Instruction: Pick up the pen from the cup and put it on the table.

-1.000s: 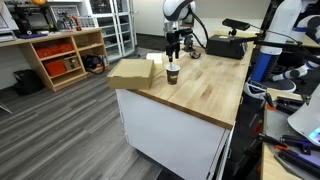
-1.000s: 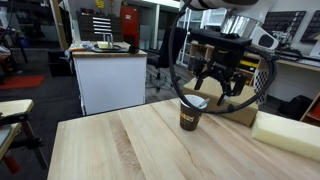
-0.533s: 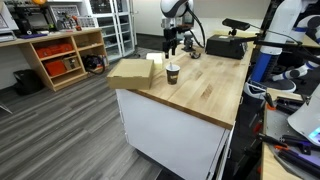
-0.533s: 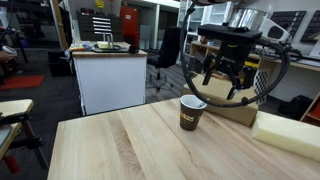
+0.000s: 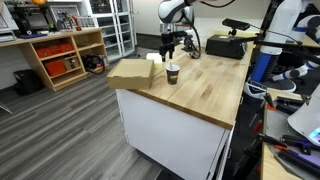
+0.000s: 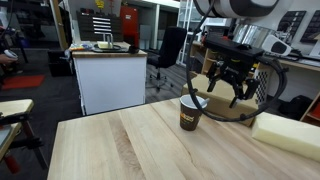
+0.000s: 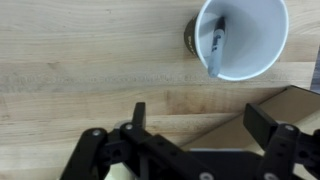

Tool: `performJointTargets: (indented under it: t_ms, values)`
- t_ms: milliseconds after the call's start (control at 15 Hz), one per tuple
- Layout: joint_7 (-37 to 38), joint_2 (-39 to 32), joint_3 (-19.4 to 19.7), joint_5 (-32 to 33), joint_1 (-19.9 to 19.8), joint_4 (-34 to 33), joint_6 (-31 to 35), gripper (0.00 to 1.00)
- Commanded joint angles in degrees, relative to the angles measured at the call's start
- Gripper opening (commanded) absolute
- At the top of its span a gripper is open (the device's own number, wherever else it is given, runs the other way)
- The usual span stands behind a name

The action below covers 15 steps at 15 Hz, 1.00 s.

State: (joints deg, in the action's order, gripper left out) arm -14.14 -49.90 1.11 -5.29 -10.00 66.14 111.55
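Note:
The open fingers of my gripper are hanging next to the cup, clear of the pen, so next I move them over the cup's rim and close them on the pen's upper end [image 7: 213, 70].
The cup [image 7: 240, 38] is dark brown with a white rim and stands upright on the wooden table [image 7: 80, 50]. The pen [image 7: 217, 45], a thin light grey stick, leans inside it. In the second exterior view the cup [image 5: 172, 73] [image 6: 192, 113] stands near the table's far edge. My gripper [image 7: 198, 120] is open and empty. It hangs above the table, behind and to one side of the cup, not touching it, as both exterior views show [image 5: 169, 47] [image 6: 233, 90].
A flat cardboard box [image 5: 130, 72] [image 7: 290, 105] lies beside the cup, under my gripper. A white foam block [image 6: 285, 133] lies on the table [image 6: 120, 145]. Black equipment [image 5: 225, 45] sits at the table's back. A shelf unit with orange bins [image 5: 60, 55] stands across the aisle.
My gripper has shifted sideways away from above the cup, toward the cardboard box, and stays open. The cup and pen have not moved.

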Motion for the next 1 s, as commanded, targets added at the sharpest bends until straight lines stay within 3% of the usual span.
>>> performJointTargets:
  t_ms: [0,67,133,333,400,533,667,733,800,933]
  values:
    - [2.2,-2.9,-0.5,-0.9,-1.3,-5.2,-5.4,1.00]
    - [2.6,-3.1,-0.4,-0.9,-1.5,-5.8,-6.5,1.00]
    - [2.7,-3.4,-0.5,-0.9,-1.7,-6.6,-7.9,0.77]
    - [3.5,-3.4,-0.4,-1.1,-2.1,-8.0,-10.7,0.67]
    - [3.8,-3.6,-0.4,-1.2,-2.2,-8.7,-11.9,0.90]
    - [4.3,-3.9,-0.4,-1.4,-2.3,-9.8,-13.8,0.95]
    - [4.6,-4.3,-0.5,-1.7,-2.4,-10.8,-15.4,0.72]
    - [4.8,-4.7,-0.5,-1.8,-2.5,-11.4,-16.2,0.95]
    - [4.9,-5.2,-0.6,-2.1,-2.5,-12.2,-17.0,0.93]
    - [5.0,-6.2,-0.8,-2.5,-2.6,-13.5,-18.4,1.00]
